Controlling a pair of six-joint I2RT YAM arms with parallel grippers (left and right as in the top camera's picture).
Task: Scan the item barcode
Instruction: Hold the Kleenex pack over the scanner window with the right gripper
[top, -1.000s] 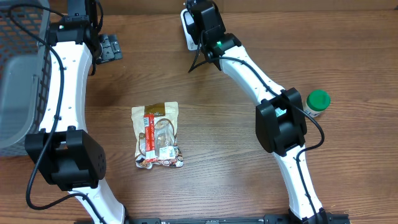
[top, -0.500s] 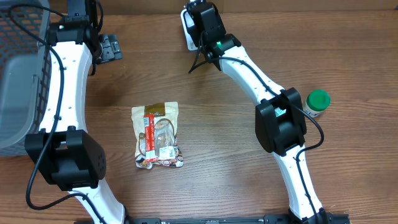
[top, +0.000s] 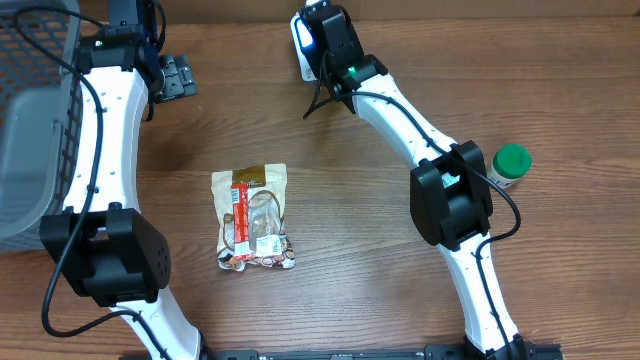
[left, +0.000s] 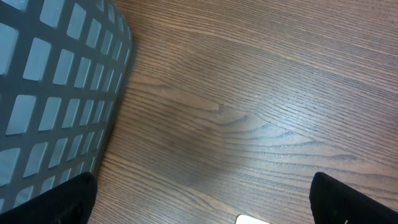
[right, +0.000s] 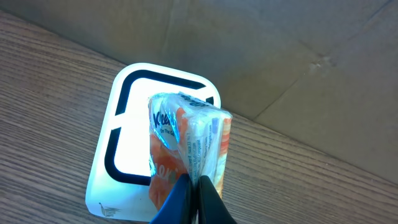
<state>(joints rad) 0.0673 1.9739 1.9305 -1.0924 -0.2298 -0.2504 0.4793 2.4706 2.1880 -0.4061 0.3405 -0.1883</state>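
Next, my right gripper lets go of the orange and white packet on the table (top: 483, 217) just in front of the green-lidded jar.
The item, a small orange and white plastic-wrapped packet (right: 189, 134), hangs in my right gripper (right: 194, 185), which is shut on its lower edge. The packet sits right above the lit window of a white barcode scanner (right: 102, 190) that lies on the table by the cardboard back wall. In the overhead view the scanner (top: 299, 45) shows only partly beside the right wrist, and the packet is hidden. My left gripper (left: 202, 208) is open with nothing between its fingers, high over bare wood beside the basket.
A grey mesh basket (top: 35, 110) fills the far left, its wall (left: 56, 81) close to the left gripper. A brown and red snack bag (top: 255, 218) lies mid-table. A green-lidded jar (top: 511, 165) stands at the right.
The right wrist has shifted very slightly over the scanner. The left arm has not moved.
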